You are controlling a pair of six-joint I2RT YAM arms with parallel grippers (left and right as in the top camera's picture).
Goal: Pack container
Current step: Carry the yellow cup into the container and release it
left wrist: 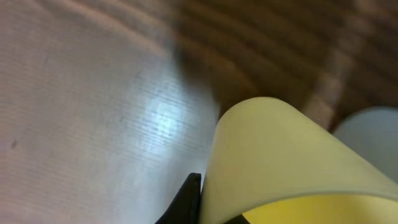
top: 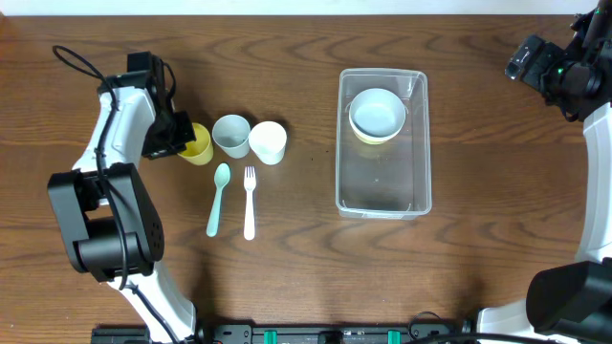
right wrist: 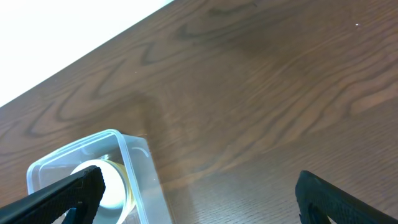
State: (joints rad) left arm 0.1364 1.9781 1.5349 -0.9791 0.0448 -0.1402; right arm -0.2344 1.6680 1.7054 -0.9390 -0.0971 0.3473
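Next, I release the yellow cup from my left gripper inside the clear container (top: 364, 163), in front of the nested bowls.
The clear container (top: 382, 191) lies right of centre and holds a white bowl nested in a yellow bowl (top: 378, 113) at its far end. My left gripper (top: 177, 139) is at the yellow cup (top: 199, 145) on the left. In the left wrist view its fingers (left wrist: 208, 199) are closed over the cup's wall (left wrist: 280, 155), one outside and one inside. My right gripper (top: 524, 63) is open and empty at the far right back. Its wrist view shows the spread fingers (right wrist: 199, 199) above bare table beside the container's corner (right wrist: 140, 162).
A grey cup (top: 230, 134) and a white cup (top: 268, 141) stand right of the yellow cup. A teal spoon (top: 218, 199) and a white fork (top: 250, 203) lie side by side in front of them.
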